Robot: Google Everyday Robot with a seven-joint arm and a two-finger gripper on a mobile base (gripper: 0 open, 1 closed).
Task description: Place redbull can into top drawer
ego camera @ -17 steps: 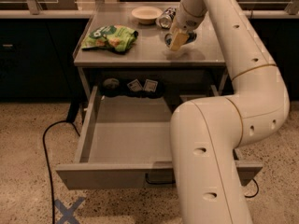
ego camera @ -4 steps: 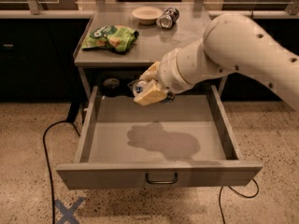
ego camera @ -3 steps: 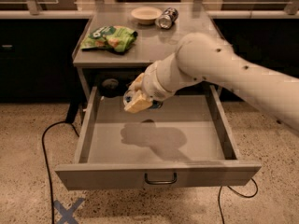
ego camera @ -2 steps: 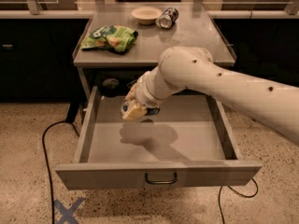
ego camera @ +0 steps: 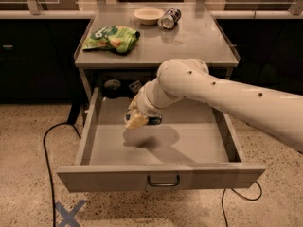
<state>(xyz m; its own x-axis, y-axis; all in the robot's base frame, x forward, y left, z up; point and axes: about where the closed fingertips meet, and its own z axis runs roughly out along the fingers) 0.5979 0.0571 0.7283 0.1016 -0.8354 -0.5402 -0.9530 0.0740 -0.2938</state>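
The drawer's bottom has space between the curved handle (ego camera: pixel 150 135) and the small items. Next, my gripper lets go of the redbull can there.
The top drawer (ego camera: pixel 199 143) is pulled fully open below the grey table, with its front panel and curved handle (ego camera: pixel 163 181) toward me. My gripper (ego camera: pixel 137 119) is low inside the drawer, over its left-middle floor. It is shut on the redbull can (ego camera: pixel 152 120), of which only a silver-blue bit shows beside the fingers. The can is just above the drawer floor; I cannot tell whether it touches. My white arm reaches in from the right.
On the table top (ego camera: pixel 199 41) lie a green chip bag (ego camera: pixel 111 37), a white bowl (ego camera: pixel 147 14) and a dark can on its side (ego camera: pixel 169 18). Small items (ego camera: pixel 113 85) sit at the drawer's back. A black cable (ego camera: pixel 47 145) and blue X tape (ego camera: pixel 68 214) are on the floor at left.
My gripper has come from the table top down into the open drawer with the can, then moved left and lower over the last second.
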